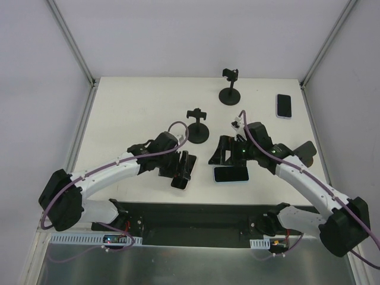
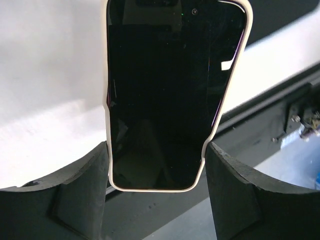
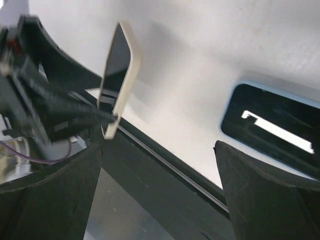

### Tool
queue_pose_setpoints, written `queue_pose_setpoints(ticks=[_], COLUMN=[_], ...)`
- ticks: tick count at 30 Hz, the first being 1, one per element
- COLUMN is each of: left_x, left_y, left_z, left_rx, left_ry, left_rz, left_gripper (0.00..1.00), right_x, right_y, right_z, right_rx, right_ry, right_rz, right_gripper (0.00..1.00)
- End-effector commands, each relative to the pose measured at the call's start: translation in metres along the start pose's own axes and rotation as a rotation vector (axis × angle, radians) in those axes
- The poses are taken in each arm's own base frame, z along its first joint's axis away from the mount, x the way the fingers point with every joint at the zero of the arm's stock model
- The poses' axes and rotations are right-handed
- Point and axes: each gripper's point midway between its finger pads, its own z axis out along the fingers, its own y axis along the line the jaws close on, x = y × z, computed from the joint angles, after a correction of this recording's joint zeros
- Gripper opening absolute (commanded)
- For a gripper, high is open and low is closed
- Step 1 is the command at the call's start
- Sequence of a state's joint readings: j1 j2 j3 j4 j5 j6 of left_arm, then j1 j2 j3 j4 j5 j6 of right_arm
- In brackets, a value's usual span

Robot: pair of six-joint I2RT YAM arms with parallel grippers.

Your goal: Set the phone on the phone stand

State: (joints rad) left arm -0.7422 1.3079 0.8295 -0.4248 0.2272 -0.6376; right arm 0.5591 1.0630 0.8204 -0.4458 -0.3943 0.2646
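Note:
My right gripper closes next on the cream-white phone's end (image 1: 192,158) (image 3: 114,127) closest to the black phone stand, while my left gripper holds that phone.
A phone in a cream-white case (image 2: 170,90) sits between the fingers of my left gripper (image 2: 157,155), which is shut on its two long sides near its lower end. From above, this phone (image 1: 180,180) hangs tilted at my left gripper (image 1: 183,168), near the table's front edge. In the right wrist view the same phone (image 3: 120,75) stands on edge in the air. A black phone stand (image 1: 198,126) is just behind and right of it. My right gripper (image 1: 228,157) (image 3: 160,150) is open and holds nothing.
A phone in a light blue case (image 1: 230,174) (image 3: 272,127) lies flat under my right gripper. A third phone (image 1: 284,105) lies at the back right, near a second stand (image 1: 230,89). A dark rail (image 1: 196,214) runs along the front edge.

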Motion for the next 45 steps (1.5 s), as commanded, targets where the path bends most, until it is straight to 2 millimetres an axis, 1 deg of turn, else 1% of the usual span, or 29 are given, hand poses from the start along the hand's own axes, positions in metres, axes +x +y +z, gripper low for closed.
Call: queue_pose_setpoints(ticks=[1, 2, 3, 6, 8, 9, 12, 14, 20, 23, 24, 26, 27, 29, 30, 31, 33, 34, 35, 36, 37, 38, 39, 40, 41, 42, 43, 44, 45], left_x=[-0.002, 0.0, -0.001, -0.001, 0.001, -0.002, -0.006, -0.007, -0.009, -0.014, -0.015, -0.018, -0.019, -0.026, -0.028, -0.029, -0.03, -0.031, -0.032, -0.031, -0.032, -0.034, -0.037, -0.031, -0.031, -0.03, -0.027, -0.028, -0.028], left_y=[-0.017, -0.019, -0.022, -0.035, -0.041, -0.044, -0.053, -0.055, -0.065, -0.073, -0.075, -0.078, -0.079, -0.082, -0.085, -0.089, -0.099, -0.103, -0.106, -0.108, -0.111, -0.117, -0.119, -0.127, -0.134, -0.136, -0.14, -0.142, -0.143], left_z=[-0.005, -0.003, -0.001, 0.001, 0.002, 0.002, 0.001, 0.0, -0.004, -0.008, -0.009, -0.011, -0.012, -0.014, -0.015, -0.016, -0.019, -0.02, -0.024, -0.027, -0.032, -0.045, -0.052, -0.061, -0.076, -0.084, -0.093, -0.105, -0.112], left_rx=[0.022, 0.024, 0.026, 0.017, 0.013, 0.009, 0.014, 0.016, 0.036, 0.055, 0.057, 0.064, 0.066, 0.061, 0.066, 0.075, 0.111, 0.126, 0.14, 0.159, 0.176, 0.213, 0.234, 0.303, 0.358, 0.397, 0.463, 0.499, 0.532], left_ry=[-0.109, -0.108, -0.113, -0.13, -0.132, -0.143, -0.159, -0.163, -0.174, -0.191, -0.194, -0.201, -0.204, -0.228, -0.228, -0.231, -0.223, -0.225, -0.229, -0.231, -0.244, -0.272, -0.292, -0.272, -0.292, -0.295, -0.274, -0.291, -0.292], left_rz=[0.021, 0.027, 0.036, 0.107, 0.141, 0.148, 0.19, 0.205, 0.231, 0.244, 0.247, 0.254, 0.255, 0.259, 0.268, 0.271, 0.291, 0.305, 0.319, 0.355, 0.379, 0.404, 0.459, 0.497, 0.532, 0.582, 0.602, 0.621, 0.633], left_gripper=[0.0, 0.0, 0.0, 0.0, 0.0, 0.0, 0.0, 0.0, 0.0, 0.0, 0.0, 0.0, 0.0, 0.0, 0.0, 0.0, 0.0, 0.0, 0.07, 0.21, 0.52, 0.64, 0.73, 0.8, 0.82, 0.82, 0.81, 0.73, 0.69], right_x=[-0.017, -0.015, -0.018, -0.018, -0.013, -0.01, 0.001, 0.006, 0.012, 0.009, 0.007, 0.006, 0.001, -0.002, -0.003, -0.005, -0.008, -0.012, -0.015, -0.018, -0.023, -0.024, -0.026, -0.026, -0.025, -0.018, -0.018, -0.015, -0.012], right_y=[0.037, 0.036, 0.039, 0.046, 0.045, 0.046, 0.041, 0.035, 0.028, 0.031, 0.033, 0.036, 0.04, 0.046, 0.048, 0.052, 0.054, 0.059, 0.061, 0.063, 0.068, 0.07, 0.073, 0.083, 0.087, 0.097, 0.104, 0.107, 0.109], right_z=[0.023, 0.033, 0.036, 0.047, 0.056, 0.06, 0.072, 0.079, 0.09, 0.091, 0.091, 0.089, 0.089, 0.086, 0.084, 0.08, 0.077, 0.068, 0.063, 0.058, 0.046, 0.04, 0.033, 0.017, 0.009, -0.003, -0.016, -0.023, -0.028], right_rx=[-0.189, -0.189, -0.202, -0.227, -0.218, -0.219, -0.197, -0.171, -0.149, -0.161, -0.168, -0.178, -0.198, -0.238, -0.255, -0.274, -0.295, -0.318, -0.326, -0.334, -0.356, -0.37, -0.39, -0.444, -0.477, -0.545, -0.582, -0.608, -0.625], right_ry=[0.019, 0.05, 0.05, 0.082, 0.11, 0.119, 0.15, 0.16, 0.165, 0.161, 0.155, 0.152, 0.133, 0.11, 0.1, 0.083, 0.049, 0.013, -0.008, -0.033, -0.07, -0.087, -0.098, -0.109, -0.117, -0.094, -0.11, -0.106, -0.107], right_rz=[0.128, 0.159, 0.182, 0.2, 0.222, 0.225, 0.245, 0.256, 0.279, 0.277, 0.27, 0.265, 0.254, 0.237, 0.23, 0.219, 0.194, 0.15, 0.123, 0.091, 0.046, -0.015, -0.056, -0.106, -0.166, -0.215, -0.253, -0.286, -0.329], right_gripper=[0.97, 0.98, 0.99, 0.95, 0.9, 0.88, 0.82, 0.79, 0.68, 0.57, 0.49, 0.42, 0.34, 0.23, 0.09, 0.01, 0.01, 0.01, 0.01, 0.01, 0.01, 0.01, 0.01, 0.01, 0.01, 0.01, 0.01, 0.01, 0.01])
